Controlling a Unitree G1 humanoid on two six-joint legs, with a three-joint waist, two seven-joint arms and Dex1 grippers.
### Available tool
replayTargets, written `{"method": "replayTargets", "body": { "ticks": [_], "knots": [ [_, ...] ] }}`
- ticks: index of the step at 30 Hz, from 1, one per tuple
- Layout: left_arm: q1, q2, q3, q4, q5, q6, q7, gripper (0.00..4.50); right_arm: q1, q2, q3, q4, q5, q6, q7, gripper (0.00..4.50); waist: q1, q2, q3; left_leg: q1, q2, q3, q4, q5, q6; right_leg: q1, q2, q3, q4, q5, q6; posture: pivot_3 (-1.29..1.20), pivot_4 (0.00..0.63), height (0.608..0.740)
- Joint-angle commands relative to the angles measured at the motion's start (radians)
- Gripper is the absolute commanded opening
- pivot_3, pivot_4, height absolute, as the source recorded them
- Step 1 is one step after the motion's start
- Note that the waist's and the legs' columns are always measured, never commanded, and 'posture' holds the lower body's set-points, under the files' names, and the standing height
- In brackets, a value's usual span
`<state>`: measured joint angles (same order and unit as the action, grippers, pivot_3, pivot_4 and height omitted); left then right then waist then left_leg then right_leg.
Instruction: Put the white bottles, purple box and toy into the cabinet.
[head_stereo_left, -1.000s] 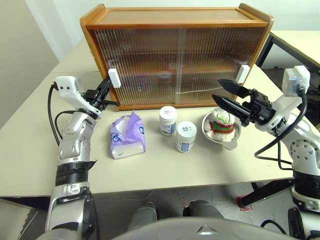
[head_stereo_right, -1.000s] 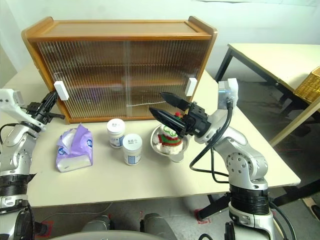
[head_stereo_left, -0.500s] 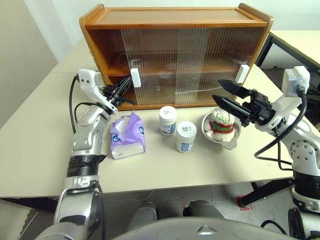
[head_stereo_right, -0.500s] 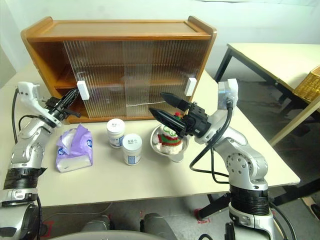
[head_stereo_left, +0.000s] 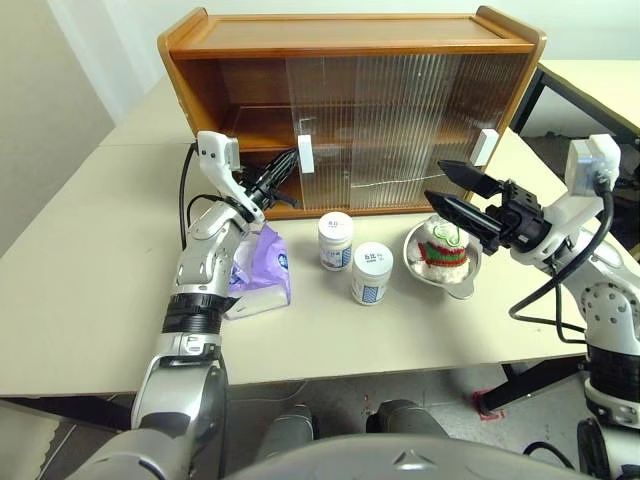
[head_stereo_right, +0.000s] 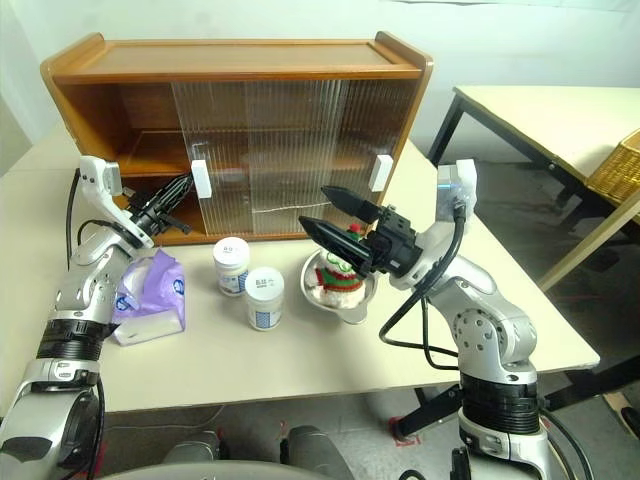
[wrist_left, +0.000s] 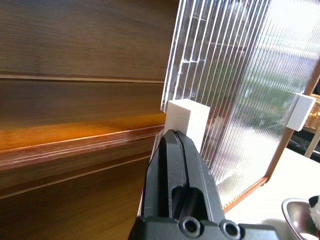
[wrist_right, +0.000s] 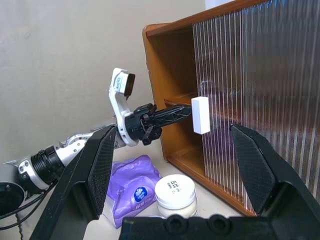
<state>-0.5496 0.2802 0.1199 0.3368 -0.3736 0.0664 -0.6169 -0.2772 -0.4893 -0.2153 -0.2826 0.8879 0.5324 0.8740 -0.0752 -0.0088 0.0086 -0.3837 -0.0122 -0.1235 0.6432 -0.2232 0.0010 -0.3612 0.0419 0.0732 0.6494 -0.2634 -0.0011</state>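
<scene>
Next, I will push the sliding door's white handle with my closed left gripper to the middle of the cabinet front (head_stereo_left: 346, 152), above the white bottles.
The cabinet (head_stereo_left: 350, 35) stands at the back of the table, its left door slid partway right and its left end open. My left gripper (head_stereo_left: 290, 166) is shut, its tips against that door's white handle (head_stereo_left: 305, 155), which is close up in the left wrist view (wrist_left: 187, 117). In front of the cabinet stand two white bottles (head_stereo_left: 336, 240) (head_stereo_left: 372, 272). The purple tissue pack (head_stereo_left: 262, 275) lies left of them, partly under my left arm. The toy (head_stereo_left: 443, 245) sits in a metal bowl (head_stereo_left: 418, 262). My right gripper (head_stereo_left: 437, 182) hangs open just above the toy, holding nothing.
The right door is shut, its white handle (head_stereo_left: 486, 147) near the cabinet's right end. A second table (head_stereo_right: 540, 110) with a wicker basket (head_stereo_right: 620, 165) stands off to the right. The table's front edge (head_stereo_left: 350, 370) runs close below the bottles.
My left gripper has moved right against the left door's handle, and that door has slid right, uncovering the cabinet's left end. The right arm has stayed still.
</scene>
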Motion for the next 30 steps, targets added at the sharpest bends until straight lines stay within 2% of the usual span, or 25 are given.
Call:
{"method": "replayTargets", "body": {
  "ticks": [1, 21, 30],
  "knots": [
    [-0.045, -0.027, -0.031, 0.03, 0.016, -0.007, -0.023, 0.02, 0.002, -0.01, -0.008, -0.014, -0.002, -0.007, -0.003, 4.5, 0.0, 0.0, 0.0, 0.0, 0.0, 0.0, 0.0, 0.0, 0.0, 0.0, -0.001, 0.0, 0.0, 0.0, 0.001, -0.2, 0.0, 0.74],
    [-0.162, -0.107, -0.08, 0.171, 0.059, -0.061, -0.082, 0.02, 0.009, -0.008, -0.011, -0.026, 0.006, -0.008, -0.009, 4.5, -0.008, 0.0, 0.0, -0.005, -0.001, 0.001, 0.008, -0.002, 0.007, 0.0, -0.002, 0.0, -0.001, 0.001, 0.007, -0.21, 0.0, 0.74],
    [-0.107, -0.076, -0.057, 0.059, 0.038, -0.02, -0.071, 0.02, -0.007, 0.0, 0.0, -0.013, 0.013, -0.005, -0.001, 4.5, -0.008, 0.0, 0.001, -0.009, -0.002, 0.001, 0.017, -0.006, 0.011, 0.0, -0.003, 0.002, -0.001, 0.001, 0.01, -0.19, 0.0, 0.74]
  ]
}}
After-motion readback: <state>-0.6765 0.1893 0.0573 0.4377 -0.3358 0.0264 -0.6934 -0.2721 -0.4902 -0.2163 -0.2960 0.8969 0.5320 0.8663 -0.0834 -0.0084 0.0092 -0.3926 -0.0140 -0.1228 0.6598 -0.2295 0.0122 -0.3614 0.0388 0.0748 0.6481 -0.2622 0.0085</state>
